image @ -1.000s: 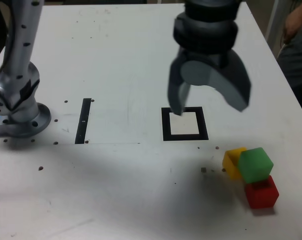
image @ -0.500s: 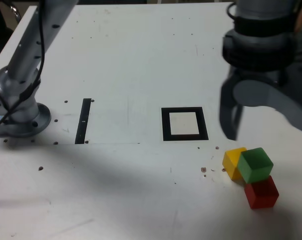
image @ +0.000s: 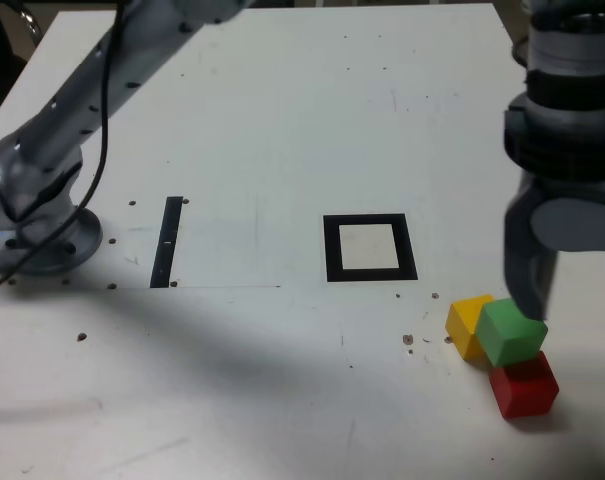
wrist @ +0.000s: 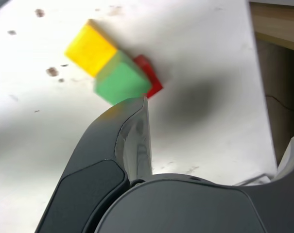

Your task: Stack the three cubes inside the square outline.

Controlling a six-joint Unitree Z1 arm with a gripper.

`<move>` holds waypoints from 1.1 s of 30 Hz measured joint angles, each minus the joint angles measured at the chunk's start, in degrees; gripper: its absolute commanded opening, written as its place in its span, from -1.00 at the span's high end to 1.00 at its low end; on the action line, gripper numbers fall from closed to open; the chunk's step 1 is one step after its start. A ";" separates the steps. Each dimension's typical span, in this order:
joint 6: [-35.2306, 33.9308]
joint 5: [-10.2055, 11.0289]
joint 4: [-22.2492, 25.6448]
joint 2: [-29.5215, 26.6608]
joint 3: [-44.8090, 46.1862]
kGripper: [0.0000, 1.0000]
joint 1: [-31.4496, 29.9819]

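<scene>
My gripper should next move the green cube, the one that sits on top of the red cube (image: 525,388) (wrist: 149,76), away to a clear spot on the table; it's too early to close its fingers on the red cube.
Three cubes cluster at the front right of the table in the exterior view. The yellow cube (image: 468,322) (wrist: 91,47) rests on the table. The green cube (image: 513,331) (wrist: 122,83) sits raised, on top of the red cube (image: 524,385) (wrist: 149,77) and against the yellow one. My gripper (image: 592,285) (wrist: 215,121) hangs open above them. One finger (image: 529,275) comes down just behind the green cube, and the other is off the exterior view's right edge. The square outline (image: 331,248) lies to the exterior view's left of the cubes, with nothing in it.
A thin black strip (image: 167,240) lies further to the exterior view's left, near the arm's base (image: 42,235). The table's edge (wrist: 256,73) runs close beside the cubes, with a drop beyond it. Small dark specks dot the tabletop.
The gripper has swung from above the square outline to the exterior view's right, over the cubes. Its jaws stayed open. The cubes have not moved.
</scene>
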 measured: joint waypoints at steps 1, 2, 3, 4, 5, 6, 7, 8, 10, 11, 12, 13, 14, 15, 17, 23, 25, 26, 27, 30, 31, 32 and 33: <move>0.13 0.13 -0.13 0.33 -0.87 -0.98 -0.09; 0.31 0.22 -0.30 0.70 -1.70 -0.98 -0.17; 0.51 0.28 -0.54 1.12 -2.53 -0.98 -0.24; 0.69 0.29 -0.82 1.52 -3.18 -0.98 -0.29; 0.83 0.29 -1.00 1.96 -3.55 -0.98 -0.33; 0.96 0.23 -1.11 2.49 -3.76 -0.98 -0.33; 1.09 0.05 -1.22 3.13 -3.96 -0.98 -0.33; 1.19 -0.16 -1.37 3.84 -4.21 -0.98 -0.33; 1.33 -0.48 -1.69 4.97 -4.79 -0.98 -0.33; 1.43 -0.63 -1.91 5.47 -5.21 -0.98 -0.33; 1.52 -0.72 -2.10 5.78 -5.56 -0.98 -0.33; 1.55 -0.74 -2.22 5.90 -5.69 -0.98 -0.33; 1.63 -0.80 -2.42 5.98 -5.85 -0.98 -0.33; 1.79 -0.89 -2.81 6.10 -6.13 -0.98 -0.33; 2.08 -0.93 -3.38 6.49 -6.33 -0.98 -0.33; 2.45 -1.35 -3.54 7.55 -6.06 -0.98 -0.18; 2.48 -1.56 -3.51 7.89 -6.06 -0.98 0.01; 2.50 -1.64 -3.49 8.09 -6.06 -0.98 0.08; 2.51 -1.70 -3.45 8.28 -6.06 -0.98 0.11; 2.53 -1.98 -3.33 8.84 -5.83 -0.98 0.16; 2.56 -2.10 -3.19 8.98 -5.54 -0.98 0.24; 2.59 -2.25 -3.02 9.11 -5.11 -0.98 0.37; 2.62 -2.39 -2.83 9.23 -4.65 -0.98 0.54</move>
